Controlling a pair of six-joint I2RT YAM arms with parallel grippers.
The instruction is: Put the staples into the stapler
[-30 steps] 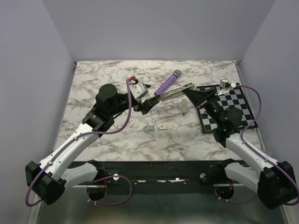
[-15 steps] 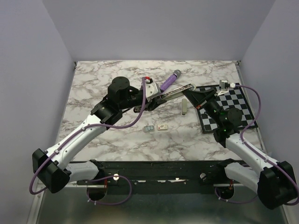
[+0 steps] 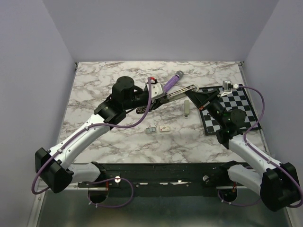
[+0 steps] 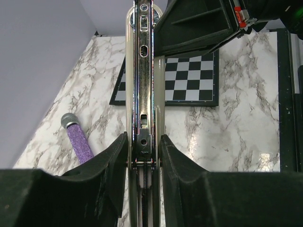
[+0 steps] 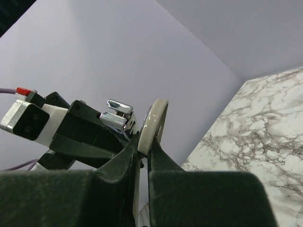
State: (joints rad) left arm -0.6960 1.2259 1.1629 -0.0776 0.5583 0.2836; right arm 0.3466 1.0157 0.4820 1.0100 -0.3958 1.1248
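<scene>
My left gripper should set the stapler free on the bare marble [image 3: 131,115] beside my left arm, a little behind the grey metallic block.
The stapler [image 3: 180,91] is held open above the table between both grippers. My left gripper [image 3: 157,98] is shut on its metal rail, which runs straight away from the jaws in the left wrist view [image 4: 143,71]. My right gripper [image 3: 191,97] is shut on the stapler's beige rounded end [image 5: 154,118]. A separate beige oblong object lies on the table below that gripper. The staples lie on the marble in front: a cream-white box [image 3: 165,128] and a grey metallic block [image 3: 151,129] side by side, apart from both grippers.
A purple cylinder with a grey tip [image 3: 170,82] lies just behind the stapler and also shows in the left wrist view [image 4: 79,142]. A black-and-white checkered mat [image 3: 234,106] lies at the right under the right arm. Grey walls enclose the table.
My left arm has swung right and its wrist has turned, bringing the gripper farther along the stapler rail. The right arm and the staples have not moved.
</scene>
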